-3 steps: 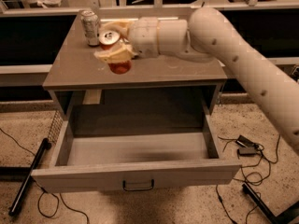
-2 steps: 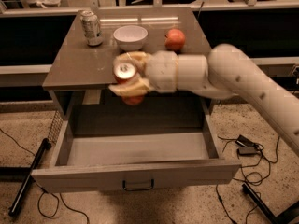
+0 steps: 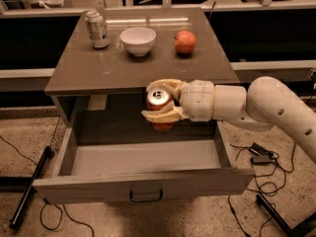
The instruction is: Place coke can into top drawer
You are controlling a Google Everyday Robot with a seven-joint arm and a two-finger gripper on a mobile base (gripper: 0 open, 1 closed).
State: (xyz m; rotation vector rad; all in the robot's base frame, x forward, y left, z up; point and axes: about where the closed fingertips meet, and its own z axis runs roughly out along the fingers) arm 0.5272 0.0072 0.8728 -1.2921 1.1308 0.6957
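My gripper has a spot to reach near the middle of the open drawer's grey bottom (image 3: pixel 167 144). I will set the coke can down upright there with it.
The coke can (image 3: pixel 159 101), red-orange with a silver top, is held between the two cream fingers of my gripper (image 3: pixel 161 100). The gripper is shut on it and holds it above the open top drawer (image 3: pixel 143 186), over the drawer's back middle, just in front of the table's front edge. The can's silver top faces the camera and its red bottom shows below the lower finger. The drawer is pulled fully out, grey, with a small dark handle (image 3: pixel 146 196) on its front panel.
On the grey table (image 3: pixel 89 70) stand a silver-grey can (image 3: pixel 97 29) at the back left, a white bowl (image 3: pixel 138 40) in the middle and a red apple (image 3: pixel 185 42) to the right. Cables and a black bar (image 3: pixel 29 186) lie on the floor around the drawer.
My gripper has carried the coke can from over the tabletop forward, right and down to above the open drawer. The bowl and apple, hidden by the arm before, now show.
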